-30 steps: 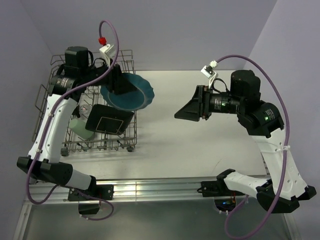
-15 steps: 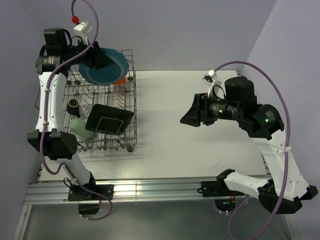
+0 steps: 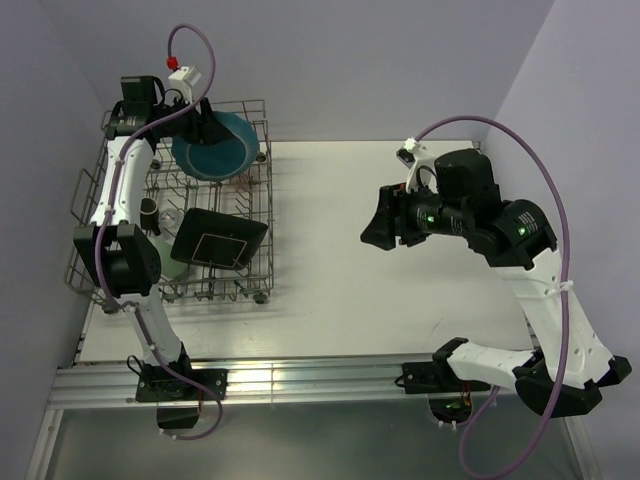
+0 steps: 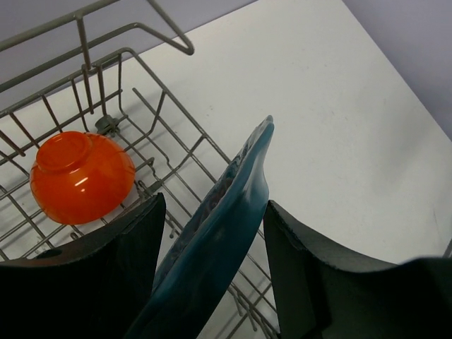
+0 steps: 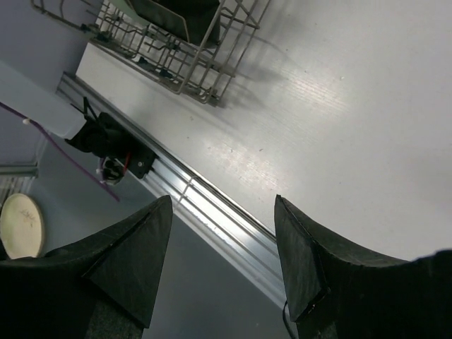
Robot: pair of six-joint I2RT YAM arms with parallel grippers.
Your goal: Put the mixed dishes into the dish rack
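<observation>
I need to set the teal scalloped plate, now on edge over the rack, between the orange bowl and the black flowered plate (image 3: 228, 174) with my left gripper.
My left gripper (image 3: 205, 125) is shut on the teal scalloped plate (image 3: 215, 148) and holds it on edge over the back right of the grey wire dish rack (image 3: 262, 215). In the left wrist view the plate (image 4: 226, 226) runs between my fingers (image 4: 106, 268), with the orange bowl (image 4: 81, 176) upside down in the rack (image 4: 176, 145) beside it. The black flowered plate (image 3: 218, 238), pale green cup (image 3: 163, 262), dark mug (image 3: 148, 208) and clear glass (image 3: 171, 215) sit in the rack. My right gripper (image 3: 378, 225) is open and empty above the table.
The rack stands at the table's far left against the purple wall. The right wrist view shows the rack's front corner (image 5: 191, 67), the white table (image 5: 339, 141), the metal rail (image 5: 212, 212) along the table's near edge, and my right gripper (image 5: 222, 201) above it.
My left arm carried the teal plate from the rack's right side up to the back, then lowered it at the back right. My right gripper drew back and tilted a little.
</observation>
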